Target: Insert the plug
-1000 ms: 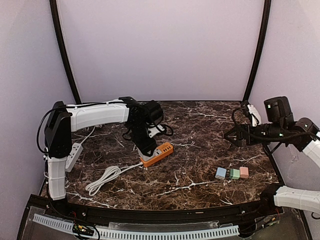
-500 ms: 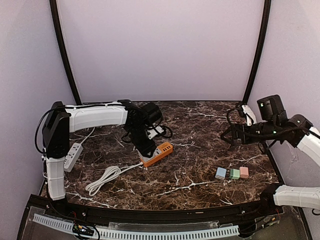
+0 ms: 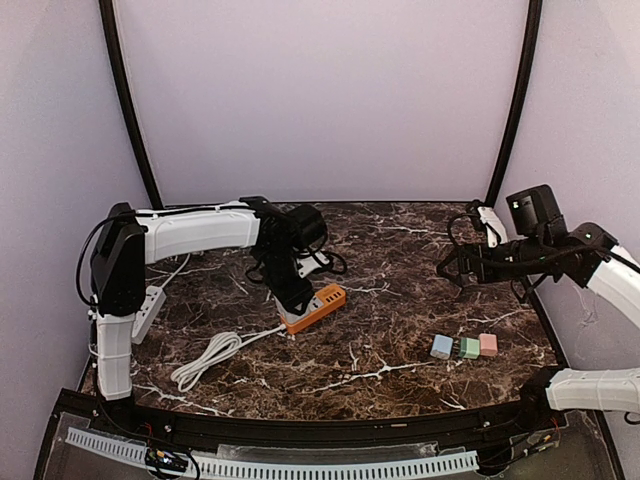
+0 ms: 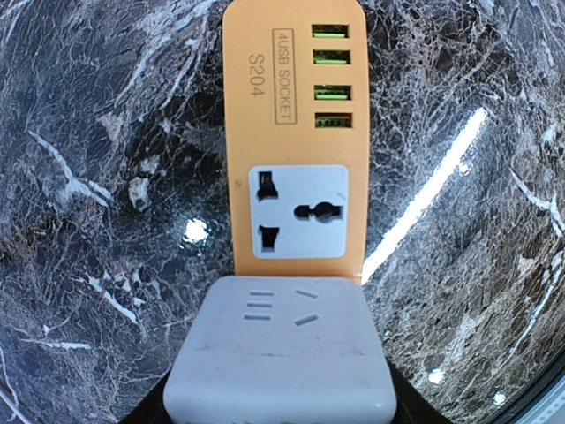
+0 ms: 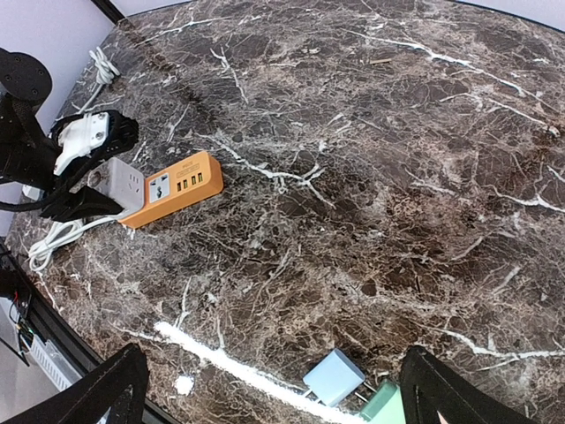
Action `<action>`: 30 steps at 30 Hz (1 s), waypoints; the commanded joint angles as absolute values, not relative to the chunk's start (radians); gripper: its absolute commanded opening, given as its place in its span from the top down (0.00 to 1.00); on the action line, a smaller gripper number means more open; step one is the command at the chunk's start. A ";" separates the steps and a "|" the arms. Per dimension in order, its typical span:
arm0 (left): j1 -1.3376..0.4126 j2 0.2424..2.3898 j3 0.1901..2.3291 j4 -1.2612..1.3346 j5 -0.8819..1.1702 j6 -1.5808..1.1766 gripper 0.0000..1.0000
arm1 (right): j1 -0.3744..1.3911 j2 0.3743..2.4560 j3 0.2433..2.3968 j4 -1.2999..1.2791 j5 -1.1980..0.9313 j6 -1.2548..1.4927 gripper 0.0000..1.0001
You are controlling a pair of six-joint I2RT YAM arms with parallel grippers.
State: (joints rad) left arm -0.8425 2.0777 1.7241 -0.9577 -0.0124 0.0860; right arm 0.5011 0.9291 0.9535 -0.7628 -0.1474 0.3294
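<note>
The blue plug block sits beside the green one, and my right gripper should go to it next and close on the blue plug block's sides (image 3: 441, 348) (image 5: 334, 378).
The plug (image 4: 281, 353) is a pale grey block with slots in its top face. My left gripper (image 4: 281, 393) is shut on it, dark fingers at both sides. It sits over the near end of the orange power strip (image 4: 293, 132), just short of the free white socket (image 4: 300, 212). How deep it sits cannot be told. In the top view the left gripper (image 3: 291, 298) stands at the strip's (image 3: 325, 302) left end. My right gripper (image 3: 455, 268) hangs open, high over the table's right side, and holds nothing. In its wrist view the plug (image 5: 124, 183) and strip (image 5: 181, 185) lie far left.
Three small plug blocks, blue (image 3: 441, 346), green (image 3: 469, 347) and pink (image 3: 488, 344), lie in a row at the front right. A white coiled cable (image 3: 205, 358) runs from the strip. A white power strip (image 3: 148, 305) lies at the left edge.
The right arm has swung left and a little farther over the table. The left arm and the plug have stayed where they were.
</note>
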 commanded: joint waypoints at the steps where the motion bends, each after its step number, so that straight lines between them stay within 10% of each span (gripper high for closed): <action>1: -0.841 2.210 1.682 -0.963 0.012 0.083 0.93 | 0.498 0.929 0.980 -0.743 -0.119 0.325 0.02; 10: -0.843 2.196 1.766 -1.007 0.027 0.033 0.57 | 0.498 0.918 0.994 -0.761 -0.110 0.309 0.01; 15: -0.843 2.153 1.843 -1.033 0.024 0.010 0.06 | 0.499 0.916 1.016 -0.780 -0.096 0.308 0.01; 30: -0.848 2.009 1.979 -1.135 -0.085 -0.084 0.01 | 0.499 0.843 0.968 -0.833 -0.010 0.406 0.01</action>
State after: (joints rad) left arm -0.8429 2.1105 1.9221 -1.0569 -0.0208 -0.0395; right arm 0.5011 0.8627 0.9897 -0.8093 -0.0681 0.3515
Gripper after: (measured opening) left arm 0.987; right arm 0.986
